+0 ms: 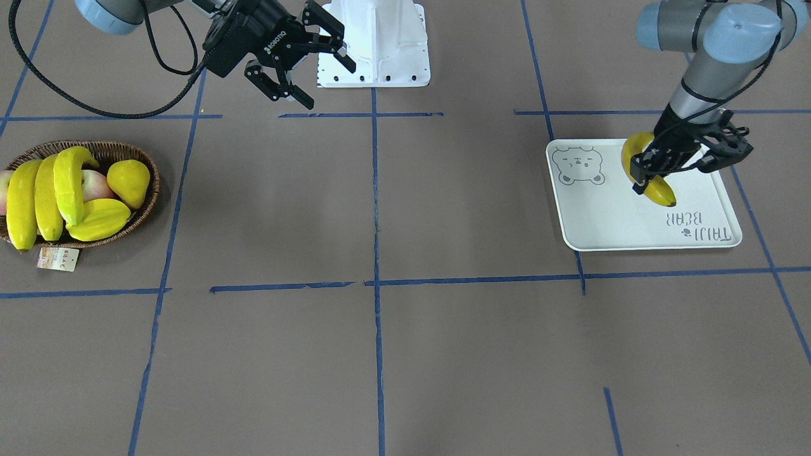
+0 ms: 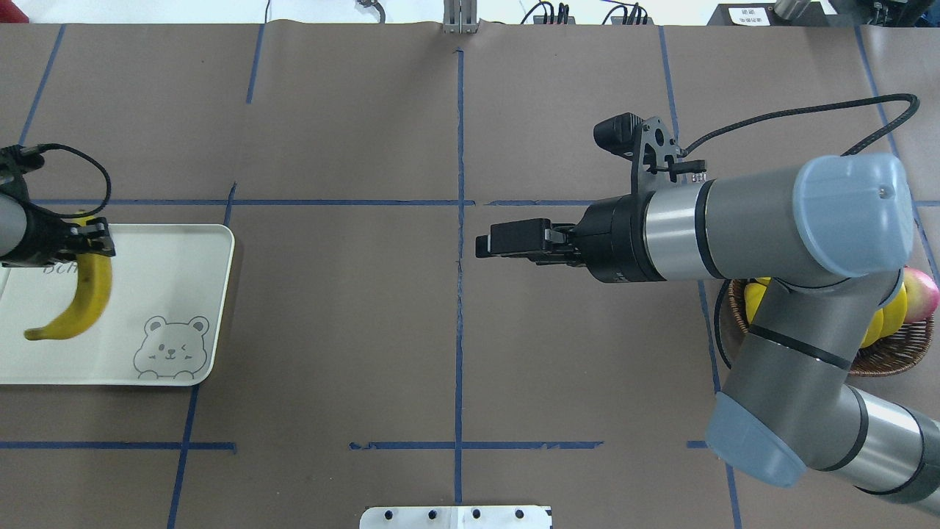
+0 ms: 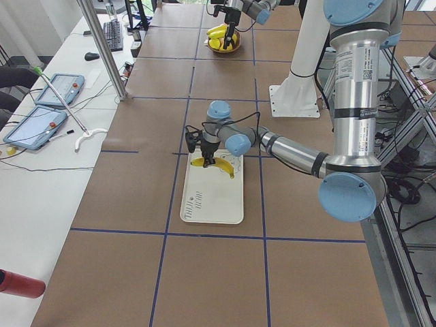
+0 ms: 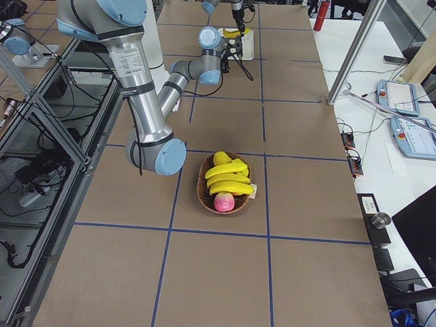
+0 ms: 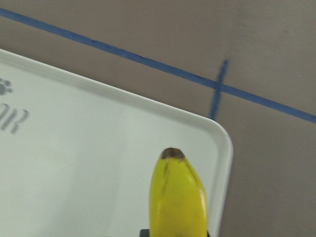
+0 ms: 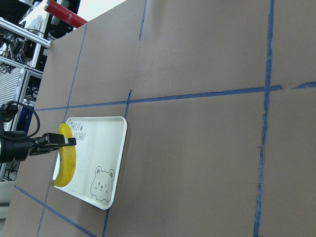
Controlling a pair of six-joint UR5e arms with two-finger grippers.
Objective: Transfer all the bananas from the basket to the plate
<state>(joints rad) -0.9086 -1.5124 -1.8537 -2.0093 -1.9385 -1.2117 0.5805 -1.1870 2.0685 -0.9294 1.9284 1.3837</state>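
Observation:
The robot's left gripper should release the banana along the plate's short edge [image 1: 694, 200] opposite the bear face, partly over the lettering.
My left gripper [image 1: 652, 172] is shut on one yellow banana [image 1: 662, 192], which it holds low over the far side of the pale bear-print plate [image 1: 608, 215]. The overhead view shows that banana [image 2: 79, 305] curving down over the plate [image 2: 169, 279]. Whether it touches the plate I cannot tell. The left wrist view has the banana's dark tip [image 5: 173, 153] above the plate's corner [image 5: 217, 143]. Three more bananas [image 1: 47, 199] lie in the wicker basket [image 1: 120, 149] across the table. My right gripper [image 1: 307, 66] hangs open and empty near the robot base, away from the basket.
The basket also holds a starfruit [image 1: 98, 220], a pear [image 1: 130, 182] and an apple [image 1: 95, 183], with a paper tag [image 1: 58, 258] beside it. The white robot base plate [image 1: 374, 44] sits at the far edge of the table. Blue tape lines cross the brown tabletop.

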